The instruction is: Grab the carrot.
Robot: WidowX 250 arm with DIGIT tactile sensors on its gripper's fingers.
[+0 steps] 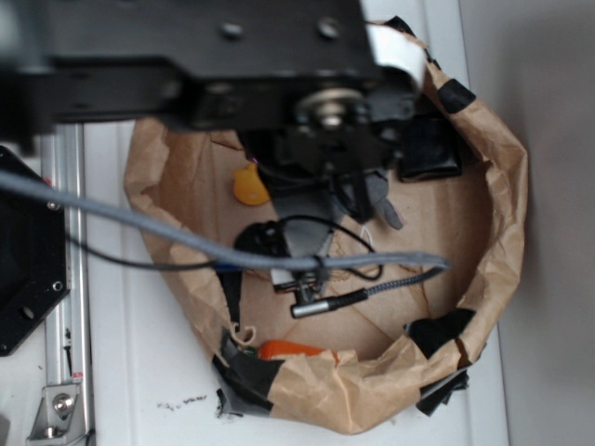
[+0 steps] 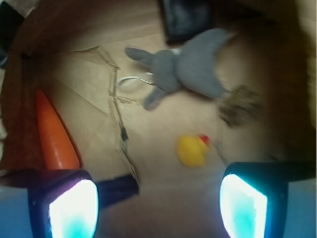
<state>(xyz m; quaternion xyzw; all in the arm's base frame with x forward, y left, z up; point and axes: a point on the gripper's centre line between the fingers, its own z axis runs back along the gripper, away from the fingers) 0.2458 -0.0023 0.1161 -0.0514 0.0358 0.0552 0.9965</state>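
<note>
The orange carrot has its thick end (image 1: 272,349) (image 2: 63,157) near the green top, and my gripper needs to go on to close on that end next.
The carrot (image 2: 54,136) is a smooth orange cone lying along the left side of the wrist view, pointed end away, its thick end hidden behind the left finger. In the exterior view the carrot (image 1: 290,350) peeks over the near paper wall. My gripper (image 2: 157,206) is open, its two glowing pads (image 2: 74,210) wide apart above the paper floor, with nothing between them. The carrot lies just beyond and left of the left pad. In the exterior view the arm hides the gripper's fingers.
A brown paper bin (image 1: 502,186) with black tape patches walls everything in. A yellow duck (image 2: 192,150) lies ahead between the pads. A grey plush toy (image 2: 185,67) and a black block (image 2: 187,19) lie farther off. Cables (image 1: 372,283) cross the bin.
</note>
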